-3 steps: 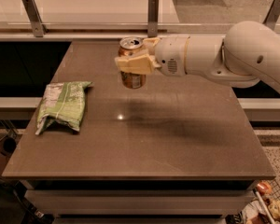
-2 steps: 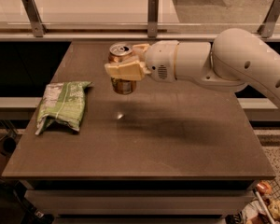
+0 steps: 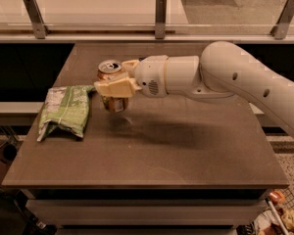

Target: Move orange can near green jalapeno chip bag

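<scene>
Next, I set the orange can, now hanging slightly above the table, upright on the table point(image 3: 106, 120) against the green chip bag's arm-facing side.
The orange can point(image 3: 111, 70), with a silver top and pull tab, is held upright in my gripper point(image 3: 113, 86), whose fingers are shut around its body. The can hangs slightly above the brown table, its shadow just below it. The green jalapeno chip bag point(image 3: 64, 110), light green and white and wrinkled, lies flat on the table's left side. The can is just right of the bag's upper right corner, a small gap between them. My white arm reaches in from the right.
The brown table point(image 3: 186, 151) ends at a front edge near the bottom of the view. A glass barrier with metal posts point(image 3: 159, 11) runs along the far side. Dark gaps lie on both sides of the table.
My gripper has carried the orange can leftward and a little lower, from the table's middle back toward the chip bag. The bag has not moved.
</scene>
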You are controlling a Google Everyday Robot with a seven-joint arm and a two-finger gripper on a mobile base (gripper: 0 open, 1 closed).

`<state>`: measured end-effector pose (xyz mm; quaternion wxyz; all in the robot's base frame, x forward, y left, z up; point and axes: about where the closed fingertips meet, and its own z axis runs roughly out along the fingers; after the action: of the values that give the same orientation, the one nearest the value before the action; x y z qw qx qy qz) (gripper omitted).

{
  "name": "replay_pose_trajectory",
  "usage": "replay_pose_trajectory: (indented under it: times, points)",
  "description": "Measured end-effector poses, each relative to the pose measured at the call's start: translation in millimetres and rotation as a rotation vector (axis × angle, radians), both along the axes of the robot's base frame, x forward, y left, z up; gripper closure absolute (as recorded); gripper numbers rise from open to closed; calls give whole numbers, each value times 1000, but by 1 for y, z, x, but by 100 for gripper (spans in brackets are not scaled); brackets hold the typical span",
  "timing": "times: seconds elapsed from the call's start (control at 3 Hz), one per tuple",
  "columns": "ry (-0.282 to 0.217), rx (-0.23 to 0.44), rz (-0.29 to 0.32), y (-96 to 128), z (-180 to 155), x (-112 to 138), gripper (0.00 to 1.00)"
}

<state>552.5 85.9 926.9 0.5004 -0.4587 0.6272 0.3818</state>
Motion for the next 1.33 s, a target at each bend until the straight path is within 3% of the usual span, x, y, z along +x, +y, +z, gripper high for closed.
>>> replay_pose_trajectory:
  times: [1.0,1.33]
  points:
    - [46,20,45,21,-20,-10,100]
    - [45,20,48,23,-19,-11,83]
